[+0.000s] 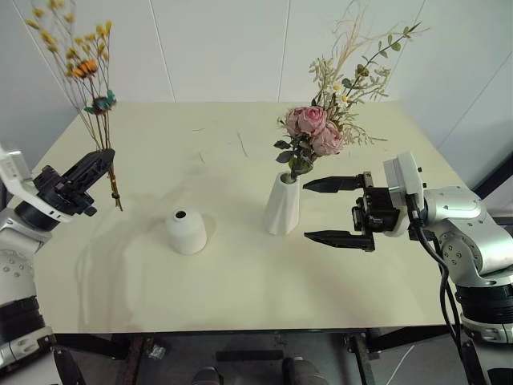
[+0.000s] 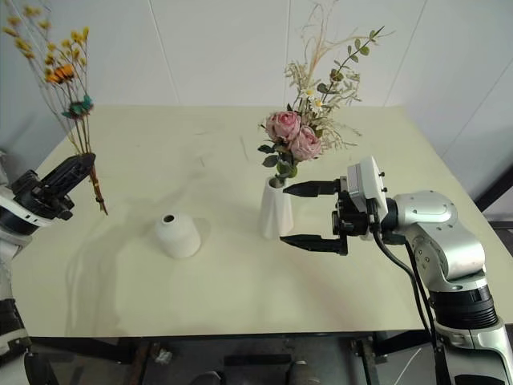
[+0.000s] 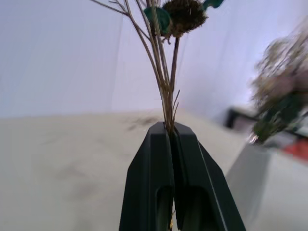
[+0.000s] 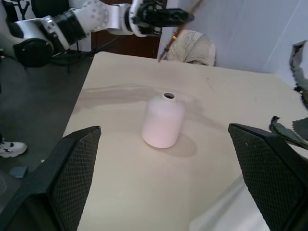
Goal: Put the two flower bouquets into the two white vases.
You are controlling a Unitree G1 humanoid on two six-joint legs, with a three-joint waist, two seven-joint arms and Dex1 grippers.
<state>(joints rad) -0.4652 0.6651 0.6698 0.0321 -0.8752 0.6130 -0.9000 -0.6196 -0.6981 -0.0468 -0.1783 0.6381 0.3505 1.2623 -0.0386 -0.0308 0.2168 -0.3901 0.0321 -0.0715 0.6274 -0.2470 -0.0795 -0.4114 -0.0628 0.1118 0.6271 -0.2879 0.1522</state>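
I will release the small yellow-orange sprig from my left gripper in the opening of the short squat white vase [image 1: 181, 215].
My left gripper [image 1: 103, 159] is shut on the thin stems of the small yellow-orange sprig [image 1: 84, 68], held upright above the table's left side. Its stem ends hang below the fingers [image 3: 159, 159]. The short squat white vase [image 1: 186, 231] stands empty on the table, to the right of and nearer than that gripper. The larger bouquet of pink roses and greenery [image 1: 319, 128] stands in the tall white vase [image 1: 282, 204] at the middle. Just right of the tall vase, my right gripper [image 1: 306, 210] is open, pointing left, holding nothing.
The pale table [image 1: 240, 297] has a few loose dried twigs [image 1: 242, 144] lying flat toward the back. White walls close in behind it. In the right wrist view a dark floor [image 4: 43, 101] shows beyond the table's left edge.
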